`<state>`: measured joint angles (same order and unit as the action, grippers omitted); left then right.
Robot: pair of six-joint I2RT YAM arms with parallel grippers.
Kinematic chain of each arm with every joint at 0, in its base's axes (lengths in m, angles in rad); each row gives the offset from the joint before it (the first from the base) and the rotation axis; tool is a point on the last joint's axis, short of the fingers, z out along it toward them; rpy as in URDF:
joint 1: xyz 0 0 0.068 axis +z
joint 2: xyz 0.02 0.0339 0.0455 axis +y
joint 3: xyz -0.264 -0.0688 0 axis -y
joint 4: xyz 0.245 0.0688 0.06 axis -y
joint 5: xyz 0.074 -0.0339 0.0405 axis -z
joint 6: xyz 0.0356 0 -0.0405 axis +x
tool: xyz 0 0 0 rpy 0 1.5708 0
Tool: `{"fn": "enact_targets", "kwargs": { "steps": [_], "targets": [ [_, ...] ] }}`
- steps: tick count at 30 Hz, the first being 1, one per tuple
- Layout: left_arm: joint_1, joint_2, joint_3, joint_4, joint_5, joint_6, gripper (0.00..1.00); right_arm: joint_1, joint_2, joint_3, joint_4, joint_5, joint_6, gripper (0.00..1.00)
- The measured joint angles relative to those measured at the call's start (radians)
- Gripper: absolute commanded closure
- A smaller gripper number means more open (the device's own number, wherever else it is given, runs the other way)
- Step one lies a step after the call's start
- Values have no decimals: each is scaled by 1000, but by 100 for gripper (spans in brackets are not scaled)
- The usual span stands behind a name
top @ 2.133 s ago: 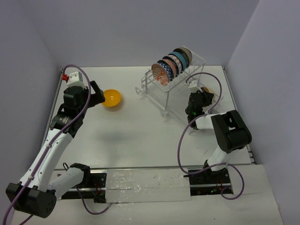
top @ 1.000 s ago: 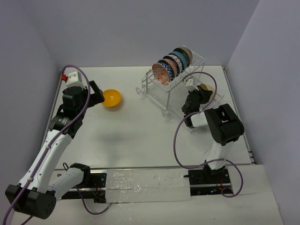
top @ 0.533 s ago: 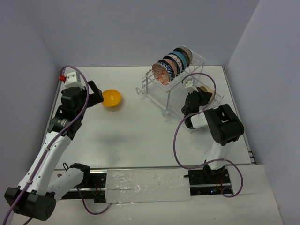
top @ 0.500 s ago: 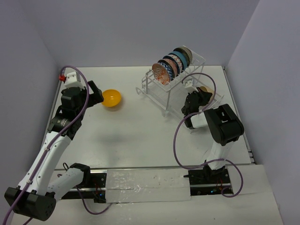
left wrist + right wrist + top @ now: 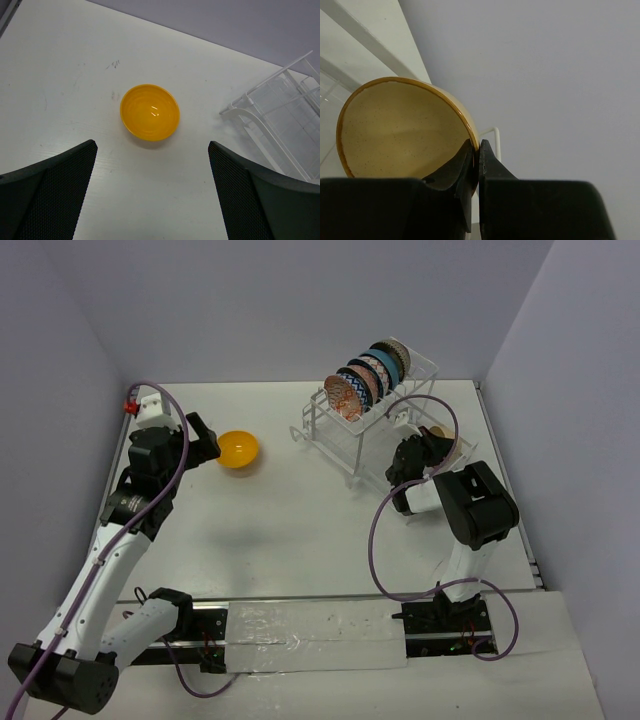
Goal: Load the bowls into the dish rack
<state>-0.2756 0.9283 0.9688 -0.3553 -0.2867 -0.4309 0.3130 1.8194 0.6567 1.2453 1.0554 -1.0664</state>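
The robot's right gripper should set the tan bowl down on the lower level of the white dish rack point(image 5: 438, 445) point(image 5: 416, 135).
An orange-yellow bowl point(image 5: 239, 450) sits upright on the table at the left, also in the left wrist view point(image 5: 149, 112). My left gripper point(image 5: 204, 441) point(image 5: 152, 192) is open and empty, just left of it. The white dish rack point(image 5: 372, 430) stands at the back right with several patterned and blue bowls point(image 5: 365, 379) upright in its top slots. My right gripper point(image 5: 428, 443) point(image 5: 476, 150) is shut on the rim of a tan bowl point(image 5: 405, 127) point(image 5: 441, 433), held tilted at the rack's right end.
A white rack wire point(image 5: 490, 137) shows just behind the tan bowl. The rack's clear tray and wire legs point(image 5: 280, 125) lie to the right of the orange-yellow bowl. Side walls close in the table left and right.
My right gripper has moved the tan bowl slightly left in the rack. My left arm has pulled back a little to the left from the orange-yellow bowl.
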Motion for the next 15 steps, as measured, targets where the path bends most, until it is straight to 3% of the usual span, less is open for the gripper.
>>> {"fn": "enact_targets", "kwargs": {
  "steps": [15],
  "targets": [
    [-3,-14,0,0,-8,0,1,6,14,18,34,45,-107,92]
  ]
}}
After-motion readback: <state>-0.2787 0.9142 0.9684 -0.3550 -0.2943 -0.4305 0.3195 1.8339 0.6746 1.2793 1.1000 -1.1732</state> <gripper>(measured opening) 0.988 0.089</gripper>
